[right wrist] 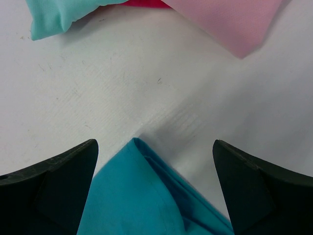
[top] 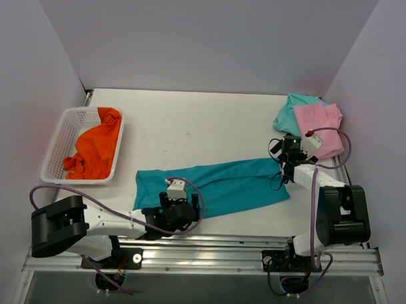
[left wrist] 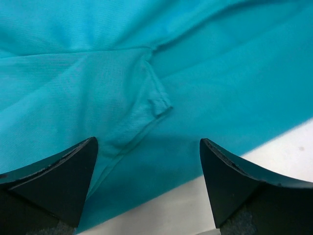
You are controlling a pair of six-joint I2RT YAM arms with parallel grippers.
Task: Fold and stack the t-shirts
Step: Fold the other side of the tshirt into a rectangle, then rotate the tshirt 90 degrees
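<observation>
Next, I close my right gripper on the teal-blue t-shirt's far edge (top: 258,162), just in from the corner closest to the pink t-shirt.
A teal-blue t-shirt (top: 215,184) lies folded into a long band across the table's near middle. My left gripper (top: 182,206) stands open over its near left edge; in the left wrist view the teal cloth (left wrist: 161,73) fills most of the frame, with a seam fold between the fingers (left wrist: 63,181) and white table showing at the lower right. My right gripper (top: 287,159) is open above the band's right corner (right wrist: 142,200), with nothing gripped. A pink t-shirt (top: 318,126) lies on a mint-green one (top: 291,108) at the back right. An orange t-shirt (top: 95,150) sits in the basket.
The white lattice basket (top: 60,144) stands at the left side of the table. White walls close in the table on three sides. A metal rail (top: 206,255) runs along the near edge under both arm bases.
</observation>
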